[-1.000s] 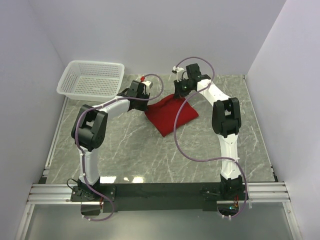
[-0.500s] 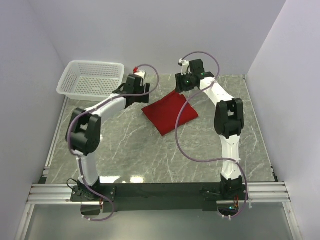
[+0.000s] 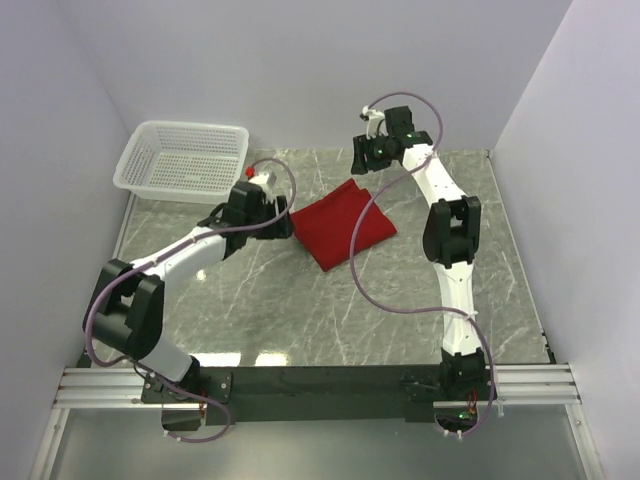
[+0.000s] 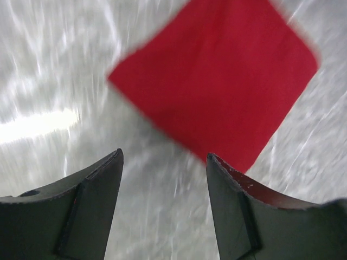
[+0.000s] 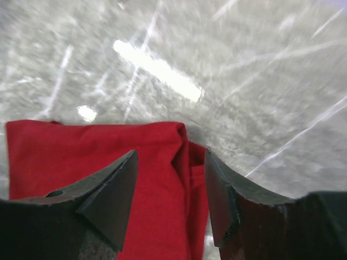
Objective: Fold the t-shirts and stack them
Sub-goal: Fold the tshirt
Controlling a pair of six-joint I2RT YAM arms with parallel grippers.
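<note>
The folded t-shirt lies at a slant with its under layer sticking out past the top, so before stacking, my right gripper needs to pinch the top layer's edge [image 5: 180, 158] and straighten it.
One deep-red t-shirt [image 3: 342, 224] lies folded into a flat square on the marble table, a corner pointing at me. My left gripper [image 3: 281, 222] hovers just off its left edge, jaws open and empty. In the left wrist view the t-shirt [image 4: 217, 76] lies ahead of the open gripper [image 4: 165, 157], with bare table between the fingers. My right gripper [image 3: 364, 158] is raised over the far corner, also open. In the right wrist view the t-shirt [image 5: 97, 157] shows its layered folded edge below the gripper [image 5: 171, 157], untouched.
A white mesh basket [image 3: 180, 128] stands at the back left corner, beside the left arm's gripper. Grey walls close in the table at the back and on both sides. A purple cable from the right arm hangs across the shirt.
Both grippers were shut at the shirt's far edge and have opened and let it go. The left arm drew back to the left and nearer; the right lifted toward the back wall.
</note>
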